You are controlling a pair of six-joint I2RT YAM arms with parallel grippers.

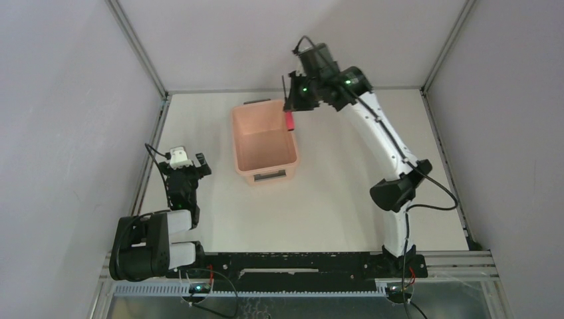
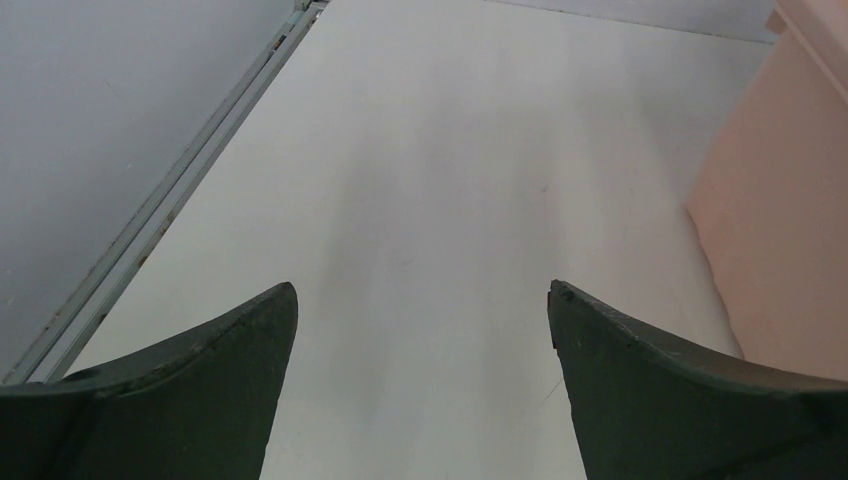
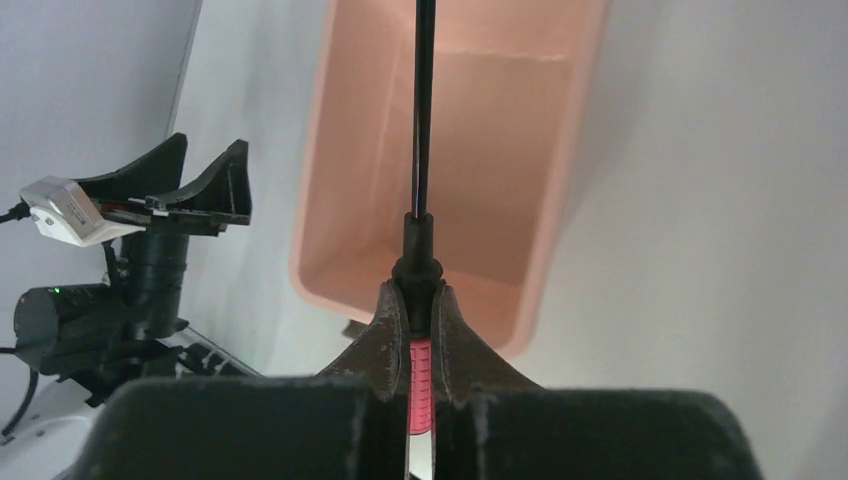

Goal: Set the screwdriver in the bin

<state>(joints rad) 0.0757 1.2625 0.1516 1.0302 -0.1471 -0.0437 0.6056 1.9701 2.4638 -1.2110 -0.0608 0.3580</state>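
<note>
I should let go of the screwdriver, now held above the bin's far corner, with my right gripper on the salmon-pink bin's bottom (image 1: 271, 153) (image 3: 484, 192), towards the bin's near side with the dark handle.
The salmon-pink bin (image 1: 266, 174) stands on the table left of centre. My right gripper (image 1: 290, 106) hangs above its far right corner, shut on the screwdriver (image 1: 289, 120), whose red handle points down towards the rim. In the right wrist view the fingers (image 3: 385, 330) clamp the red handle and black collar of the screwdriver (image 3: 421, 380). Its thin black shaft runs forward over the bin (image 3: 330, 200), whose inside shows nothing else. My left gripper (image 1: 189, 158) sits low to the left of the bin, open. In the left wrist view this gripper (image 2: 422, 290) holds nothing, with the bin (image 2: 780, 200) at the right edge.
A metal frame rail (image 1: 149, 159) runs along the table's left edge close to the left arm. Grey walls enclose the back and sides. The left arm (image 3: 160, 200) shows in the right wrist view, to the left of the bin.
</note>
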